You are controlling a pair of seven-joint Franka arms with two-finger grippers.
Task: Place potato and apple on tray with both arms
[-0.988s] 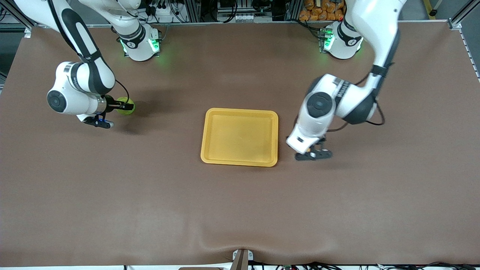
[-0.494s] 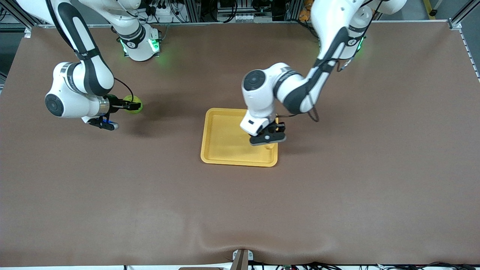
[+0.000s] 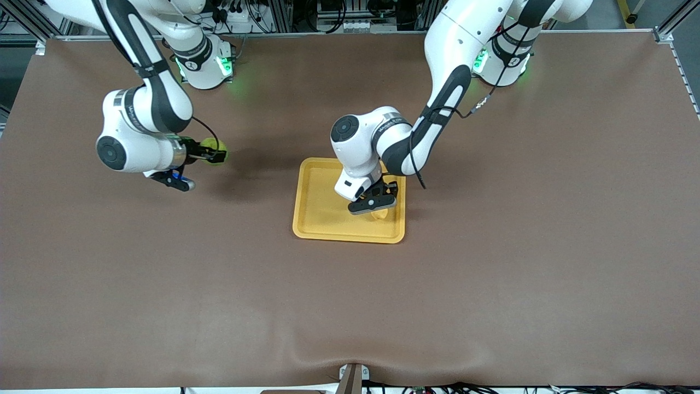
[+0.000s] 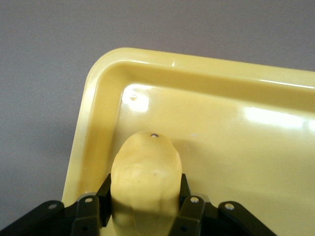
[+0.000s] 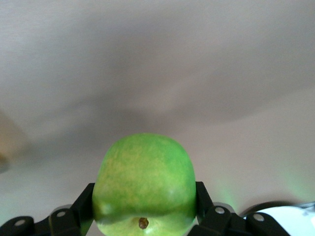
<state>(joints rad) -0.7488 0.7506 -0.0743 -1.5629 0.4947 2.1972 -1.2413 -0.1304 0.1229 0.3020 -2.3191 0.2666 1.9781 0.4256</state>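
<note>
Next, I place the potato in the tray's far left rounded corner [image 3: 392, 214] [image 4: 118, 164], up against the side of the tray, using my left gripper.
The yellow-orange tray [image 3: 322, 219] lies at the table's middle. My left gripper [image 3: 377, 210] is shut on the pale yellow-tan potato [image 3: 379, 214] and holds it over the tray's corner nearest the front camera at the left arm's end. In the left wrist view the potato [image 4: 145, 172] sits between the black fingers [image 4: 189, 209], close above the tray floor [image 4: 236, 162] by a rounded corner. My right gripper [image 3: 214, 150] is shut on the green apple [image 3: 209, 146] above the bare table toward the right arm's end. In the right wrist view the apple [image 5: 143, 182] fills the jaws.
The brown table surface [image 3: 350, 306] spreads wide around the tray. The two arm bases [image 3: 202, 65] stand along the table's edge farthest from the front camera, with cables and racks past them.
My left gripper carried the potato from the table beside the tray to over the tray's corner. My right gripper moved with the apple toward the tray.
</note>
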